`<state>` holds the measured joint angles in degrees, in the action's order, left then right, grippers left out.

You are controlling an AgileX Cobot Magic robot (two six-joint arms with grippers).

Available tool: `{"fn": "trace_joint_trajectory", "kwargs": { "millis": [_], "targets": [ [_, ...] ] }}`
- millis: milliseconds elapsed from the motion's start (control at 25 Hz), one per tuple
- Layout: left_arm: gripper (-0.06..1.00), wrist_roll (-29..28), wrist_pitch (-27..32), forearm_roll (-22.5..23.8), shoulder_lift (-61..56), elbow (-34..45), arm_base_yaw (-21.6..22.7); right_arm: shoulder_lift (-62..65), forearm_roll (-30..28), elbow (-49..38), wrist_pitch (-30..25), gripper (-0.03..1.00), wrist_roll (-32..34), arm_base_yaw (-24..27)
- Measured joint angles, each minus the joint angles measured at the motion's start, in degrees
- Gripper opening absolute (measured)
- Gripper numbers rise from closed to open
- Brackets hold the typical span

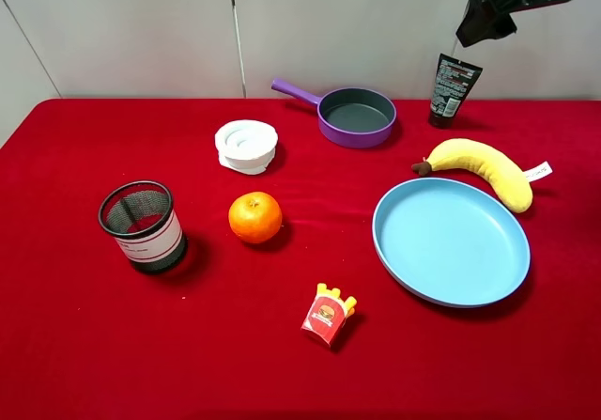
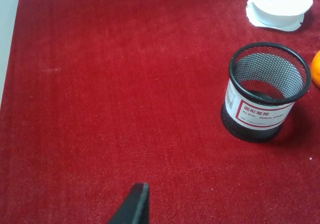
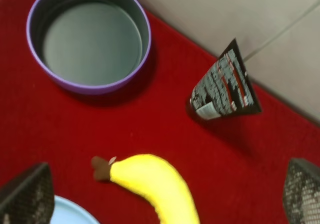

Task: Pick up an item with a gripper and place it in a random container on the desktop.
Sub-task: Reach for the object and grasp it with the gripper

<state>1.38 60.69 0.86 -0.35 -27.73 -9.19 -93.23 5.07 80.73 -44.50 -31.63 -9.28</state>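
I should close my right gripper on the middle of the black squeeze tube (image 1: 454, 87) (image 3: 220, 89), between its flat top end and its cap.
The black squeeze tube (image 1: 454, 89) stands upright on its cap at the back right of the red desktop (image 1: 282, 364), close to the wall. My right gripper (image 1: 481, 27) hangs above it, apart from it. In the right wrist view the tube (image 3: 225, 86) lies ahead, and the gripper (image 3: 167, 199) has its jaws wide apart and empty. The black wire-mesh cup (image 1: 143, 225) stands empty at the left. It also shows in the left wrist view (image 2: 265, 91). Only one left fingertip (image 2: 135, 206) shows.
A purple pan (image 1: 355, 116) sits left of the tube. A yellow plush banana (image 1: 484, 168) and a blue plate (image 1: 451, 241) lie in front of it. An orange (image 1: 255, 217), a white round object (image 1: 246, 146) and a toy fries box (image 1: 329, 315) occupy the middle.
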Motion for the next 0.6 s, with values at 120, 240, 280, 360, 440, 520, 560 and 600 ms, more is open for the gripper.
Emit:
{"fn": "trace_joint_trajectory", "kwargs": {
  "millis": [120,240,280,360,440,520,560,600],
  "targets": [
    [0.99,0.00,0.00,0.00,0.00,0.00,0.00,-2.99,0.00,3.03,-0.01,0.69,-2.43,1.08],
    [0.99,0.00,0.00,0.00,0.00,0.00,0.00,-5.72,-0.16,5.68,-0.29,0.69,-4.23,2.34],
    [0.99,0.00,0.00,0.00,0.00,0.00,0.00,-6.69,-0.16,6.64,-0.48,0.69,-4.67,2.81],
    [0.99,0.00,0.00,0.00,0.00,0.00,0.00,-8.48,-0.21,8.50,-1.16,0.69,-5.21,3.59],
    [0.99,0.00,0.00,0.00,0.00,0.00,0.00,-10.53,0.01,10.80,-2.37,0.69,-5.71,4.56],
    [0.99,0.00,0.00,0.00,0.00,0.00,0.00,-12.62,0.07,13.15,-4.07,0.69,-6.28,5.13],
    [0.99,0.00,0.00,0.00,0.00,0.00,0.00,-13.74,0.23,14.44,-4.75,0.69,-6.61,5.35],
    [0.99,0.00,0.00,0.00,0.00,0.00,0.00,-14.92,0.59,15.79,-5.57,0.69,-6.95,5.68]
  ]
}}
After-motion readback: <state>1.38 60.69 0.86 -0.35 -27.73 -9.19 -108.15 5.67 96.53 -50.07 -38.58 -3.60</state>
